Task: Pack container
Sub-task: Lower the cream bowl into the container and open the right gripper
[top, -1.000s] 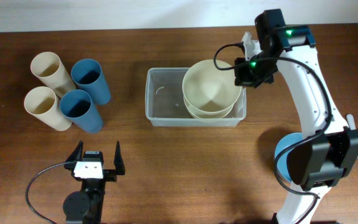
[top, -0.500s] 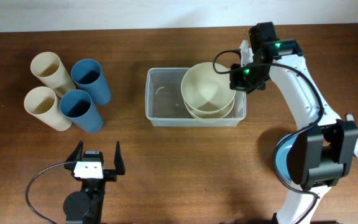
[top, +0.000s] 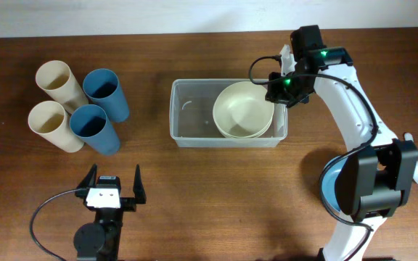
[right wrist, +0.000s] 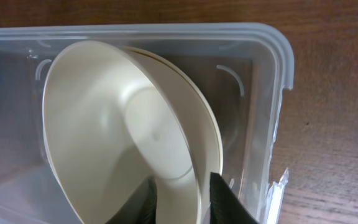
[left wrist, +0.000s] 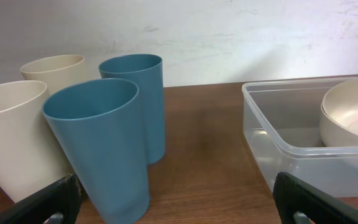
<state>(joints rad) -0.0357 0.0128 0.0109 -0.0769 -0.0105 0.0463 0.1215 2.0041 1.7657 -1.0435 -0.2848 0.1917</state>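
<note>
The upper cream bowl rests crooked in the lower bowl, so the robot's right gripper needs to stay at the upper bowl's rim (right wrist: 190, 148) and seat it deeper before moving away.
The clear container (top: 189, 109) sits at the table's middle, and two cream bowls (top: 243, 110) lie nested in its right half. My right gripper (top: 278, 88) hovers at the container's right end. In the right wrist view its fingers (right wrist: 222, 199) straddle the upper bowl's (right wrist: 117, 124) rim, one inside and one outside. The jaws are slightly open, with a gap beside the rim. The container's rim (right wrist: 166, 31) runs along the top of that view. My left gripper (top: 115, 174) rests near the front edge, wide open and holding nothing (left wrist: 179, 199).
Two cream cups (top: 53, 83) and two blue cups (top: 106, 93) stand together at the left, and they loom close in the left wrist view (left wrist: 101, 143). A blue round thing (top: 328, 185) lies partly hidden under the right arm's base.
The right gripper lowered the upper bowl into the container, and it now sits nested in the lower one. Its jaws have parted slightly. The left arm has not moved.
</note>
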